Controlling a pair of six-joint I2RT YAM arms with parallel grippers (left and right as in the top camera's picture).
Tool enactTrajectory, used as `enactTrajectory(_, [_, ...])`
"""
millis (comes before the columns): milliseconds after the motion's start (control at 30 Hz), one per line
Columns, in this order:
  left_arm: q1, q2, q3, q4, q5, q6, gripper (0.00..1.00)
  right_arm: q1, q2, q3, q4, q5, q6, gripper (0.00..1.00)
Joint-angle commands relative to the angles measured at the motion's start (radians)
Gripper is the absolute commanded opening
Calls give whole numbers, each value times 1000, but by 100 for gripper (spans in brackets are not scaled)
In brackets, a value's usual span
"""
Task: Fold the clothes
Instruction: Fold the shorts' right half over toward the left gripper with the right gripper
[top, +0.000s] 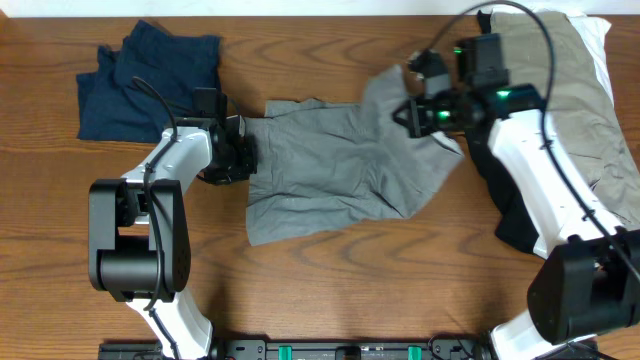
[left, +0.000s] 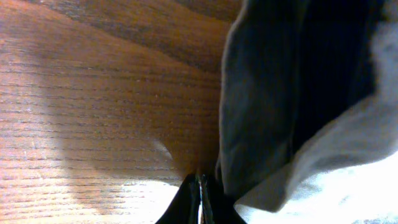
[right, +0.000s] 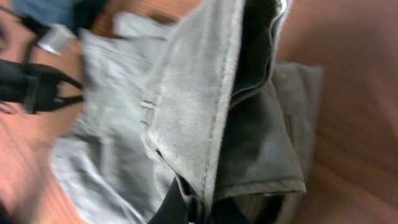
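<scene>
The robot's right gripper needs to release the lifted flap on the grey shorts' edge (top: 256, 150) (right: 94, 93) beside the left gripper.
Mid-grey shorts (top: 330, 175) lie spread across the middle of the table. My right gripper (top: 406, 110) is shut on their upper right part and holds that flap lifted and turned over toward the left. In the right wrist view the grey cloth (right: 186, 112) rises straight out of the closed fingertips (right: 198, 208). At the shorts' left edge my left gripper (top: 243, 152) is low on the table. In the left wrist view it (left: 200, 186) is shut, with the grey fabric (left: 261, 93) against its right side and no cloth showing between the tips.
A crumpled navy garment (top: 145, 80) lies at the back left. At the right side a khaki garment (top: 575, 95) rests over white cloth (top: 598, 38) and a black piece (top: 512, 215). Bare wooden table (top: 350, 290) runs along the front.
</scene>
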Motion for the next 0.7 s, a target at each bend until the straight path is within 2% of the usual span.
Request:
enactTrajectory(0, [-4, 10, 3, 7, -6, -5, 6, 80, -18, 34, 59, -44, 109, 1])
enactTrajectory(233, [-4, 10, 3, 18, -6, -5, 6, 230, -13, 34, 216, 18, 245, 1])
enactTrajectory(367, [-4, 10, 3, 23, -6, -5, 6, 299, 17, 34, 257, 95, 263, 1])
enactTrajectory(667, [-4, 10, 3, 26, -6, -5, 6, 364, 140, 34, 398, 93, 294, 1])
